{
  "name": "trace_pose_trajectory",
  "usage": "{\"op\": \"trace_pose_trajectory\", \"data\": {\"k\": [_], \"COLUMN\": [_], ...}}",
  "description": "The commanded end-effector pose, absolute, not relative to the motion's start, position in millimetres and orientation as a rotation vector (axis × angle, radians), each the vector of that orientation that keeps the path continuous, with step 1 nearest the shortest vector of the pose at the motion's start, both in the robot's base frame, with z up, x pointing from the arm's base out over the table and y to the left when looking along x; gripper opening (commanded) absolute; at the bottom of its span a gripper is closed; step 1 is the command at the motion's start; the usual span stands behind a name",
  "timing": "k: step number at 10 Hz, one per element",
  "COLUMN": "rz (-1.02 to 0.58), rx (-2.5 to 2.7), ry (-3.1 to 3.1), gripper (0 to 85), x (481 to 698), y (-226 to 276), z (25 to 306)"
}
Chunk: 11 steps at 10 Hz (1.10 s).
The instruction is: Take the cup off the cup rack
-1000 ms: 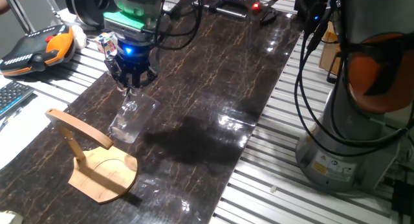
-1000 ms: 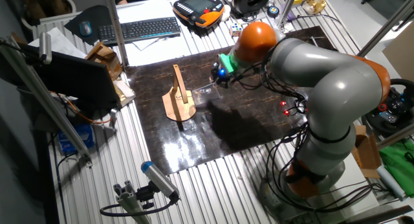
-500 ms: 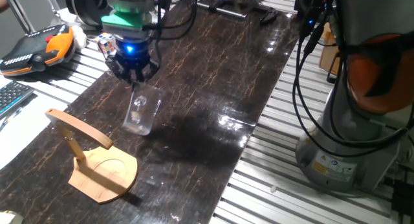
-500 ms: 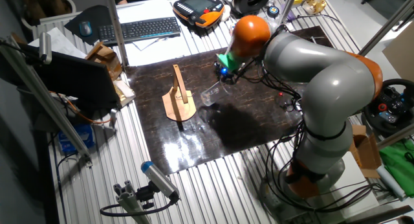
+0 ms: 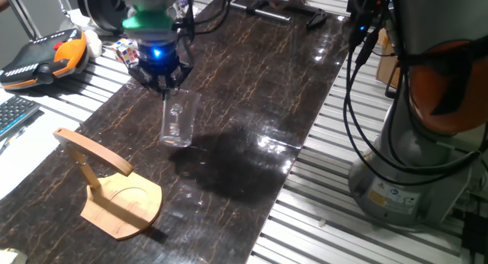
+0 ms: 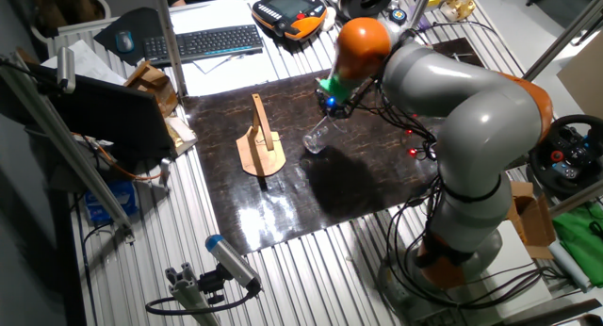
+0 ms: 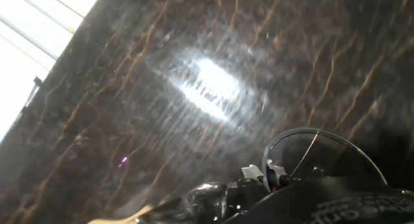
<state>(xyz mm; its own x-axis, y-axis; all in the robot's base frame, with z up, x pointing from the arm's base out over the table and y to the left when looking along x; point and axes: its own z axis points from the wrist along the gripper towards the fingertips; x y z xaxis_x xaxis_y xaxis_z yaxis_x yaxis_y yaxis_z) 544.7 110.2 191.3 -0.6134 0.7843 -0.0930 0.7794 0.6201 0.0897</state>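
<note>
The robot's gripper needs to release the clear glass cup, now held above the mat, on the dark marbled mat point(image 5: 184, 141) just beyond the wooden cup rack.
The clear glass cup point(image 5: 178, 120) hangs from my gripper point(image 5: 163, 89), which is shut on its rim and holds it above the dark marbled mat, nearly upright, base down. It also shows in the other fixed view point(image 6: 316, 138) below the gripper point(image 6: 330, 109). In the hand view the cup's round rim point(image 7: 323, 156) fills the lower right, with a fingertip point(image 7: 272, 174) pinching it. The wooden cup rack point(image 5: 107, 186) stands empty at the mat's front left, apart from the cup; it also shows in the other fixed view point(image 6: 260, 138).
A teach pendant point(image 5: 42, 54) and a keyboard point(image 5: 15, 111) lie left of the mat. The robot base point(image 5: 415, 142) with hanging cables stands at the right. The mat point(image 5: 252, 88) is bordered by slotted aluminium table rails.
My gripper has carried the cup away from the rack, towards the back right. The cup has swung from tilted to nearly upright.
</note>
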Motion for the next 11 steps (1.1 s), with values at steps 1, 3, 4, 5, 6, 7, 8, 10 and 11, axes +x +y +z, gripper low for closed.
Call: {"op": "trace_pose_trajectory", "data": {"k": [1,3,4,5,6,7,8,10,11], "rz": [0.066,0.052,0.026,0.001,-0.027,-0.026,-0.023,-0.009,-0.026], "rx": [1.046,1.008,0.971,0.917,0.868,0.849,0.832,0.833,0.811], "ry": [2.818,2.812,2.812,2.815,2.815,2.813,2.814,2.824,2.827], "gripper": [2.0,2.0,2.0,2.0,2.0,2.0,2.0,2.0,2.0], "x": [546,550,552,553,556,558,560,566,567], "y": [106,98,94,89,84,80,77,77,77], "z": [189,182,179,174,169,164,160,154,152]}}
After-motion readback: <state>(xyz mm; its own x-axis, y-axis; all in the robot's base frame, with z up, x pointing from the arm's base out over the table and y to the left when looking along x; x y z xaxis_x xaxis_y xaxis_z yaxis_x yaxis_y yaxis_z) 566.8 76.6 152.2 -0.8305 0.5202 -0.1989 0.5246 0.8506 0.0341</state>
